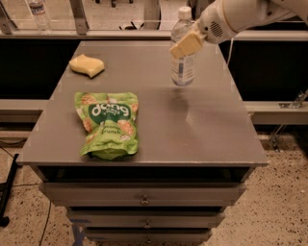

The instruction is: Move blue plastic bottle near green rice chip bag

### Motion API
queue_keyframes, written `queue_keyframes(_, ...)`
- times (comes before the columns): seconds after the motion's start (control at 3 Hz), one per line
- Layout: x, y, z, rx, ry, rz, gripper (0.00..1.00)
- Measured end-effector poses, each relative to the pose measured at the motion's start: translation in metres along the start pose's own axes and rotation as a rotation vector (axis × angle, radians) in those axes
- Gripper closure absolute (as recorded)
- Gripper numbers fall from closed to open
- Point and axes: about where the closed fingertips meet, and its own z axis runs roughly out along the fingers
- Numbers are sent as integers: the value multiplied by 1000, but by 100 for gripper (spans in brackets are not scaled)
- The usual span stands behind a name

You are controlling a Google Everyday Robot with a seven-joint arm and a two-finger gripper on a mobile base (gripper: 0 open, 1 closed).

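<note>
My gripper will release the blue plastic bottle, now upright over the grey table's far part, next to the green rice chip bag's far end (154,114), toward the middle of the table.
The blue plastic bottle (183,67) is upright over the far right part of the grey table (202,129), with its white cap at the top. My gripper (186,44) comes in from the upper right and is shut on the bottle's upper body, with one tan finger (186,44) across its front. I cannot tell whether the bottle's base touches the table. The green rice chip bag (108,124) lies flat at the front left of the table, well apart from the bottle.
A pale yellow sponge (87,65) lies at the far left of the table. Drawers (144,198) sit under the tabletop. A small distant bottle (37,13) stands beyond the table at upper left. A rail runs behind the table.
</note>
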Motion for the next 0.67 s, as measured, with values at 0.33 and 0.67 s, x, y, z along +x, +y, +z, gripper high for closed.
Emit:
queue_keyframes(0.33,4,56,5,-64,-6,-25,100)
queue_keyframes(0.67,14,102,27,-131,5,-42,100)
